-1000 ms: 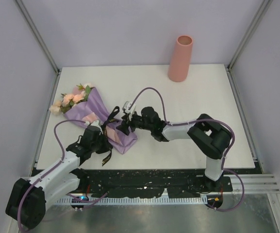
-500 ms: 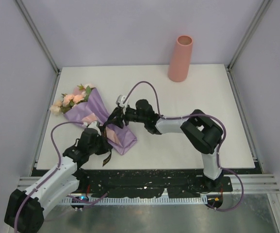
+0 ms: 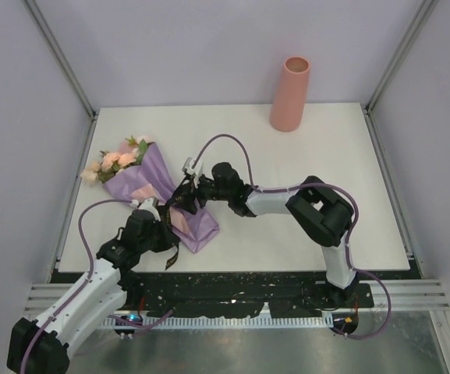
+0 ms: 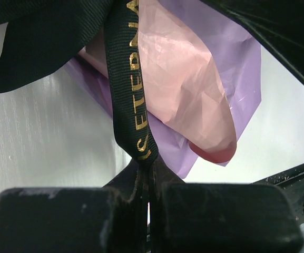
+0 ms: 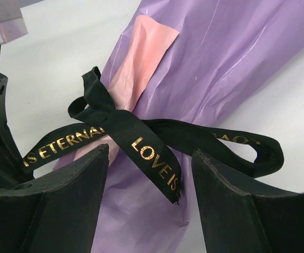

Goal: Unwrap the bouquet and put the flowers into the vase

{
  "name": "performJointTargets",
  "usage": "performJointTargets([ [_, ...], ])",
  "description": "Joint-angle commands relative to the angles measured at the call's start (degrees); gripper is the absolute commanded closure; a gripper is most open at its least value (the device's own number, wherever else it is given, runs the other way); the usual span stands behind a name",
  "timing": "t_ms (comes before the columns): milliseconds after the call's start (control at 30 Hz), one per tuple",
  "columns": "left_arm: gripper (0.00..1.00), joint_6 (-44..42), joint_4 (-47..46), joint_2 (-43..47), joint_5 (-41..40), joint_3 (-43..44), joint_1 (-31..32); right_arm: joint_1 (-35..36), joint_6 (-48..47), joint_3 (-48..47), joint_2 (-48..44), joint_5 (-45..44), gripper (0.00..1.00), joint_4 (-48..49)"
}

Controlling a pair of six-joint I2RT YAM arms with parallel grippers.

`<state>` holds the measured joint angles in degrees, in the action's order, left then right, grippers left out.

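The ribbon's bow is tied and only one tail is held in my left gripper, so next my right gripper pinches the loose tail's end (image 5: 170, 184) and pulls away.
The bouquet (image 3: 156, 189) lies at the left of the table, its purple and pink wrapping (image 5: 220, 63) tied with a black gold-lettered ribbon (image 5: 109, 121). The flowers (image 3: 114, 160) stick out at its far-left end, still wrapped. My left gripper (image 3: 168, 234) is shut on one ribbon tail (image 4: 128, 79), which runs in a slack curve from its fingertips (image 4: 150, 168) up to the wrapping. My right gripper (image 5: 150, 153) is open and straddles the bow. A loose ribbon tail lies between its fingers (image 5: 83, 174), ungripped. The vase (image 3: 290, 93) stands upright at the back right.
Grey walls with metal corner posts (image 3: 61, 66) close in the table (image 3: 302, 226) on three sides. The right arm's purple cable (image 3: 232, 144) arcs above the table behind the bouquet.
My right gripper has moved left, from beside the wrapping's tip to over the bow. The left gripper keeps its hold on the ribbon tail and has drawn back slightly toward the near edge.
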<state>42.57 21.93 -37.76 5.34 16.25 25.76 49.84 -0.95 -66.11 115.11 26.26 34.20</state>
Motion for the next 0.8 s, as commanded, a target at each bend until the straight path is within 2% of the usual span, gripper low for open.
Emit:
performJointTargets([
  [0, 1.0, -1.3, 2.1, 2.2, 0.2, -0.3, 0.0, 0.6, -0.4, -1.2, 0.7, -0.9, 0.31, 0.0],
  [300, 1.0, -1.2, 2.1, 2.4, -0.1, -0.7, 0.0, 3.0, -3.1, -2.2, 1.8, -7.5, 0.35, 1.1],
  [367, 1.0, -1.0, 2.1, 2.5, -0.2, -0.6, 0.0, 3.4, -4.2, -1.8, 1.8, -10.5, 0.42, 1.7],
  [400, 1.0, -1.0, 2.2, 2.4, -0.2, -0.6, 0.0, 3.4, -4.3, -1.3, 1.8, -12.4, 0.53, 2.2],
  [433, 1.0, -1.0, 2.2, 2.5, -0.3, -0.6, 0.0, 3.4, -4.2, -0.7, 1.3, -13.1, 0.57, 3.8],
  [500, 1.0, -0.6, 2.2, 2.4, -0.3, -0.6, 0.0, 3.4, -3.9, 1.4, 0.3, -15.9, 0.77, 7.0],
  [567, 1.0, 0.0, 2.2, 2.3, -0.3, -0.7, -0.1, 3.4, -3.9, 3.3, -1.5, -17.2, 0.87, 8.5],
  [633, 1.0, 0.4, 2.1, 2.2, -0.5, -0.8, 0.0, 3.4, -4.1, 4.1, -2.9, -19.2, 0.94, 8.1],
  [767, 1.0, 0.9, 2.8, 1.7, -1.6, -0.5, 0.0, 2.9, -3.3, 4.2, -5.4, -22.7, 0.94, 6.5],
])
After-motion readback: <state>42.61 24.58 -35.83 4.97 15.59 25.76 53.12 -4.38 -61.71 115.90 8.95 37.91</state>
